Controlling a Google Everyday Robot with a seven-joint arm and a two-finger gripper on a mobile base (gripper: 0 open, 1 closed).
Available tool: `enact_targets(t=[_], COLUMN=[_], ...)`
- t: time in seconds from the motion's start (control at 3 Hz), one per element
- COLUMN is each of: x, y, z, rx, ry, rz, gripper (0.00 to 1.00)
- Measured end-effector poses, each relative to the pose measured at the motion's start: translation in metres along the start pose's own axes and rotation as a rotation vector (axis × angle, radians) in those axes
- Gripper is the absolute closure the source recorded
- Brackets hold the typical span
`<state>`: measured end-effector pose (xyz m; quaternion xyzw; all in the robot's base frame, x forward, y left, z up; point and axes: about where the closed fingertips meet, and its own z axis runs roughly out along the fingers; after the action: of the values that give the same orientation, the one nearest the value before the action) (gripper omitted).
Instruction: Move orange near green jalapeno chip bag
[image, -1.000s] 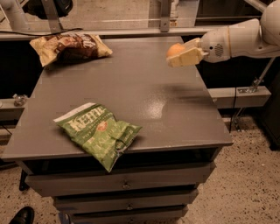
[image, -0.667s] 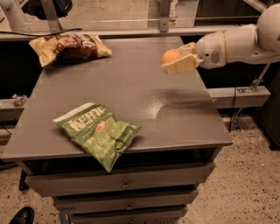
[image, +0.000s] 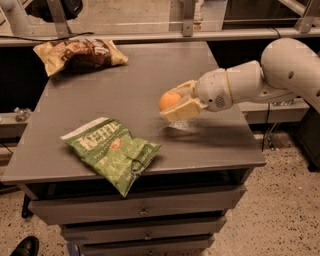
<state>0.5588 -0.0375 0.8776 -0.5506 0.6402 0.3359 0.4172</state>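
Note:
Next, I let go of the orange, now held a little above the table, on the table (image: 155, 131) just behind the corner of the green jalapeno chip bag that is nearest my arm.
The orange (image: 169, 100) is held between the pale fingers of my gripper (image: 176, 103), a little above the grey table top at its right middle. My white arm reaches in from the right. The green jalapeno chip bag (image: 113, 152), with white "Kettle" lettering, lies flat at the table's front left, its corner over the front edge. The orange is to the right of and behind the bag, roughly a bag's width away from it.
A tan-and-brown chip bag (image: 79, 53) lies at the table's back left corner. The grey table (image: 130, 85) has drawers below its front edge. A metal rail runs behind the table. A dark shoe (image: 24, 247) shows on the floor at bottom left.
My gripper has moved left and toward the front of the table, lower over the top, carrying the orange closer to the green bag. The bags have not moved.

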Motion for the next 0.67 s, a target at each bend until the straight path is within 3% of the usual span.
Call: enact_targets(t=[0.67], x=[0.01], y=[0.047], z=[0.04], rx=[-0.112], ry=[0.011], rz=[-0.006], gripper=[1.0])
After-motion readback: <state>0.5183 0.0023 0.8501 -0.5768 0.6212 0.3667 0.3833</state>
